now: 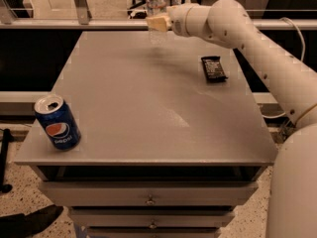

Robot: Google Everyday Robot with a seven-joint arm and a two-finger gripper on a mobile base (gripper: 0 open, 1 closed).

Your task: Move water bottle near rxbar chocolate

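Note:
Next, I set the water bottle, still upright at the table's far edge, on the grey table (217, 50) just behind the rxbar chocolate with my gripper.
The water bottle (156, 4) is clear plastic with a pale label and is held upright just above the far edge of the grey table (148, 108), near its middle. My gripper (158, 23) reaches in from the right and is shut on the bottle's body, with a tan finger pad (159, 23) across it. The bottle's cap is cut off by the top of the view. The rxbar chocolate (213, 68), a flat black bar, lies on the table's right side, nearer to me and to the right of the bottle.
A blue Pepsi can (57, 122) stands upright at the near left corner. My white arm (267, 58) crosses above the table's right edge. Drawers (148, 200) sit under the tabletop. A rail (74, 25) runs behind the table.

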